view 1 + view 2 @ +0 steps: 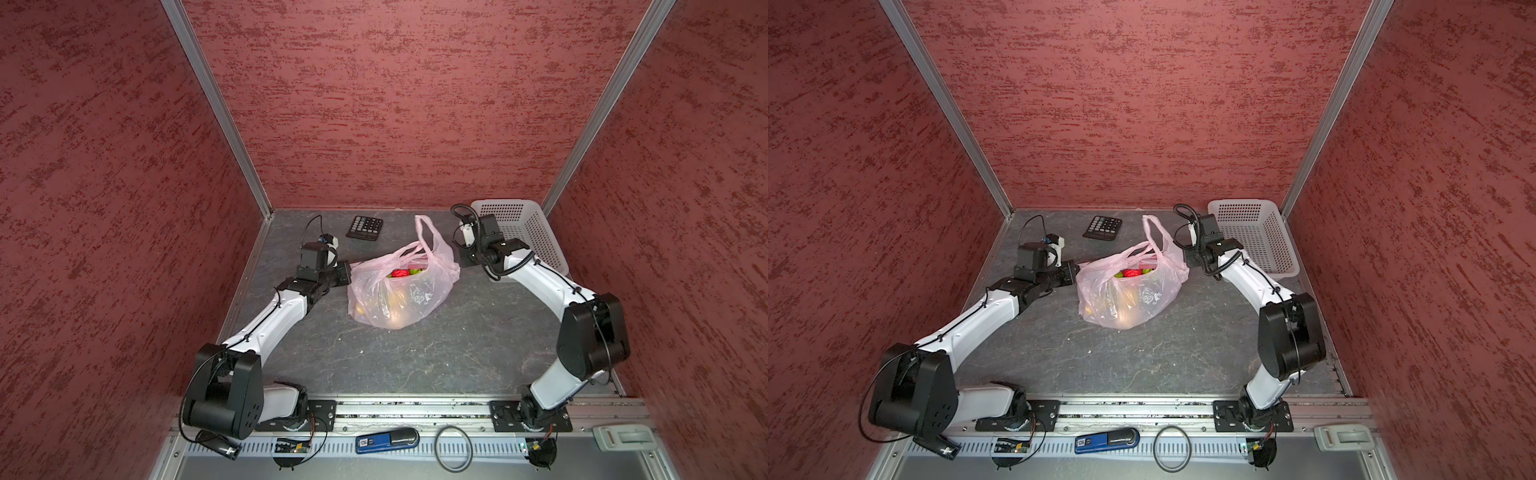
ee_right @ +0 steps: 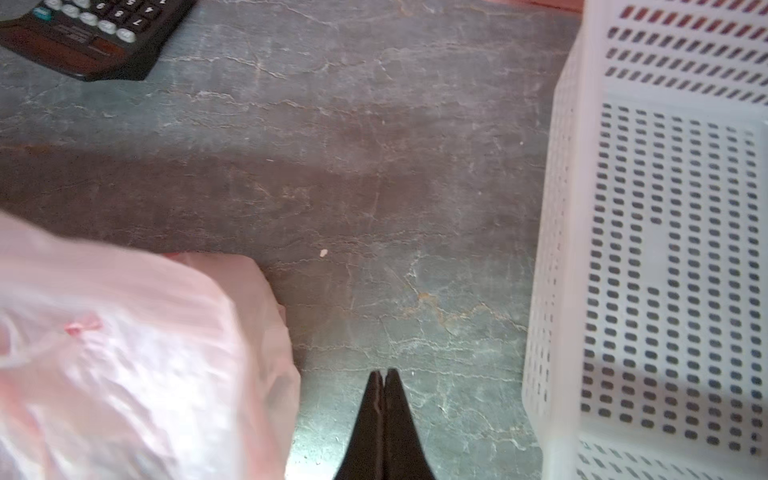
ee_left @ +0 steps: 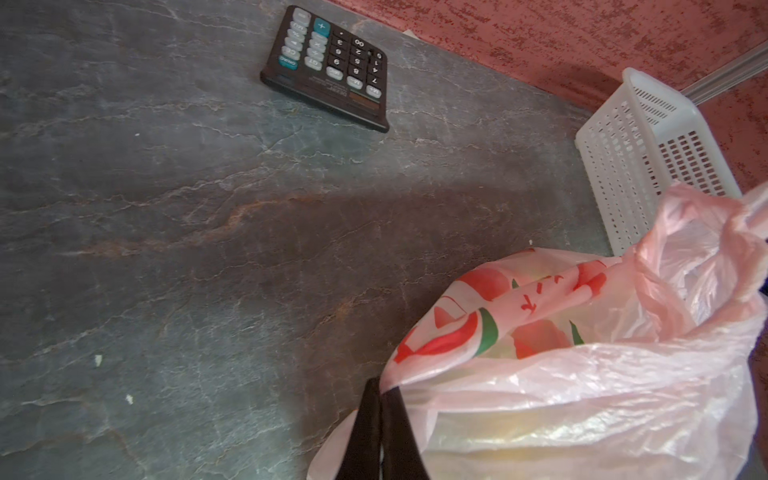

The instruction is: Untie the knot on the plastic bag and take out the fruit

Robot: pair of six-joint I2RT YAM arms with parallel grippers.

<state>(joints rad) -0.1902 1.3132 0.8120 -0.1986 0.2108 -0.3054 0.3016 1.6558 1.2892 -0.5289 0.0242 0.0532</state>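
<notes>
My left gripper is pinching film at the bag's edge, away from the handle loop. It should grab the handle loop's strap [image 1: 419, 237] and pull the bag's opening open.
The pale pink plastic bag [image 1: 401, 291] [image 1: 1129, 291] lies mid-table with its mouth gaping. One handle loop [image 1: 424, 232] stands up at the back. No knot can be made out in any view. Inside the mouth I see red fruit [image 1: 400, 273] [image 1: 1131, 273] and a green piece [image 1: 415, 271]; yellow shows through the film [image 1: 395, 297]. My left gripper [image 1: 348, 272] [image 3: 384, 388] is shut on the bag's film [image 3: 582, 395] at its left edge. On the bag's right my right gripper [image 1: 462, 259] [image 2: 384, 372] is shut, holding nothing, low over bare table beside the bag [image 2: 124, 353].
A white perforated basket [image 1: 532, 232] [image 2: 665, 249] [image 3: 631, 166] stands at the back right, close to the right arm. A black calculator [image 1: 364, 227] [image 3: 332, 66] lies at the back. Red walls close in three sides. A blue tool [image 1: 386, 440] and a black ring [image 1: 453, 448] rest on the front rail.
</notes>
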